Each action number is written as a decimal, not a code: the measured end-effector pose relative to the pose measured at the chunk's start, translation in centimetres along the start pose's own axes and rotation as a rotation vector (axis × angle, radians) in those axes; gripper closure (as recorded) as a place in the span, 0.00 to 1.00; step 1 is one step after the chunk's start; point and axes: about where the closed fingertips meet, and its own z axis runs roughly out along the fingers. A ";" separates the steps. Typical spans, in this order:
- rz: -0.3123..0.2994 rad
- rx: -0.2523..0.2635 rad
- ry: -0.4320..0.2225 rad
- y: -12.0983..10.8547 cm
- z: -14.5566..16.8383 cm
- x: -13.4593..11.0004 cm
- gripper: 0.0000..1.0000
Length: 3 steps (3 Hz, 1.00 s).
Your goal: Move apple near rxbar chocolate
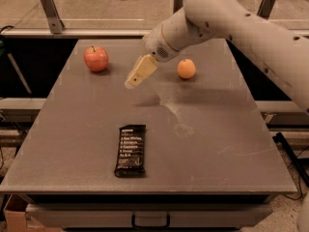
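The red apple belongs near the rxbar chocolate, so my gripper should next move to the red apple's round sides (97, 60) and close there.
A round red apple (96, 59) with a short stem sits on the grey table (72, 144) at the far left. The rxbar chocolate (131, 150), a flat black wrapper with white text, lies near the table's front, left of centre. My gripper (136, 76) hangs above the table to the right of the apple and well apart from it, with nothing visibly in it. The white arm reaches in from the upper right.
A small plain orange fruit (186, 68) sits at the back, right of the gripper. Metal rail posts (50, 8) stand behind the table. A drawer handle (150, 222) shows under the front edge. Floor drops off left and right.
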 end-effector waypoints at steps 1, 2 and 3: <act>0.063 0.005 -0.073 -0.9 3.6 -1.4 0.00; 0.094 -0.014 -0.161 -1.6 6.6 -4.3 0.00; 0.109 -0.032 -0.236 -2.5 9.3 -6.9 0.00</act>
